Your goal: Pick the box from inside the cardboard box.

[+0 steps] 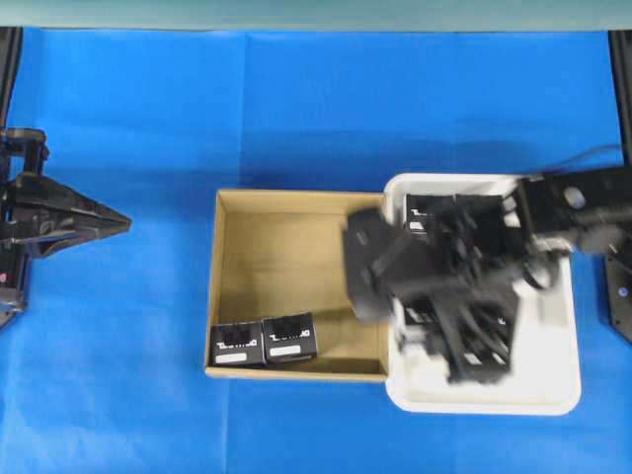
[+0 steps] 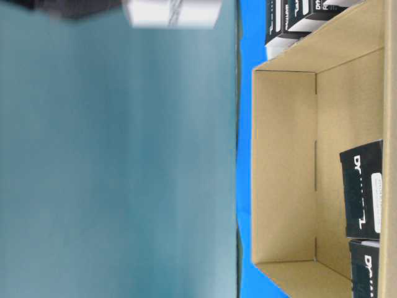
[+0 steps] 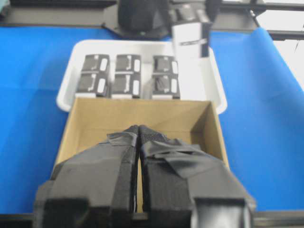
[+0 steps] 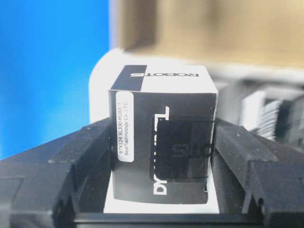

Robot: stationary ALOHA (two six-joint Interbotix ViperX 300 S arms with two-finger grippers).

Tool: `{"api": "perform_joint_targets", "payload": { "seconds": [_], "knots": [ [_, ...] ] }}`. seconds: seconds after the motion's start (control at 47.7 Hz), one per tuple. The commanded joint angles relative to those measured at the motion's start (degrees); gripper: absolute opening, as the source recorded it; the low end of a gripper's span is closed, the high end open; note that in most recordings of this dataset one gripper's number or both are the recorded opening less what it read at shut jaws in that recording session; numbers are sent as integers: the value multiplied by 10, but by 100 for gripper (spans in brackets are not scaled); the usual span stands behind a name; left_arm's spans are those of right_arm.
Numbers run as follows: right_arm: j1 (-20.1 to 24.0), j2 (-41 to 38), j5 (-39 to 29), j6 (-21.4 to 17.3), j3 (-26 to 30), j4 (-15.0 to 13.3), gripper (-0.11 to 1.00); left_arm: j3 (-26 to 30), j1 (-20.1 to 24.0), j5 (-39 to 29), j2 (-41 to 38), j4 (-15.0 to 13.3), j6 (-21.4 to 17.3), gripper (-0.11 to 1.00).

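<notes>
The black box, now lifted above the tray, will go down in the white tray's near corner [image 1: 432, 365] next to the cardboard box, set there by my right gripper.
The cardboard box [image 1: 296, 197] lies mid-table, and two small black boxes [image 1: 235, 345] [image 1: 289, 338] rest in its near left corner, also seen in the table-level view [image 2: 361, 189]. My right gripper [image 1: 367, 265] hangs above the left part of the tray. In the right wrist view my right gripper [image 4: 164, 154] is shut on one black box [image 4: 164, 137], label strip on the left, white tray beneath. The left wrist view shows that held box [image 3: 191, 40] lifted above the tray. My left gripper [image 1: 123, 222] waits far left, shut and empty [image 3: 139, 130].
A white plastic tray [image 1: 484, 403] sits against the carton's right side, with several black boxes [image 3: 126, 76] in rows inside it. Blue cloth [image 1: 128, 375] covers the table. The right arm and its cables [image 1: 474, 336] hide much of the tray from above.
</notes>
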State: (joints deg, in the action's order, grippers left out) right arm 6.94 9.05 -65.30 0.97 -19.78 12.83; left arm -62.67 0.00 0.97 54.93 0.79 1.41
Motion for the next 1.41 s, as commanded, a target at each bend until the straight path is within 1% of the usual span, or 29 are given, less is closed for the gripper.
{"api": "perform_joint_targets", "payload": {
  "seconds": [0.0,0.105,0.231,0.378,0.482,0.755,1.049,1.385],
  "knots": [
    [9,15,11,-4,-18,11,63,17,-1,2,-3,2,0,-2],
    [22,21,40,-22,-51,11,63,16,-1,2,-4,2,0,-2],
    [41,18,99,-42,-93,11,63,16,-1,2,-4,2,0,-2],
    [61,7,167,-52,-130,11,63,16,-1,-1,-4,2,0,-2],
    [64,-5,197,-52,-146,11,63,16,0,-7,-4,2,0,-2],
    [64,-36,227,-51,-162,-6,63,16,1,-10,-3,2,-1,-2],
    [64,-48,269,-52,-183,-6,63,16,1,-10,-4,2,-1,-2],
    [63,-48,271,-53,-187,-6,63,17,3,-10,-3,2,-1,-2]
  ]
}}
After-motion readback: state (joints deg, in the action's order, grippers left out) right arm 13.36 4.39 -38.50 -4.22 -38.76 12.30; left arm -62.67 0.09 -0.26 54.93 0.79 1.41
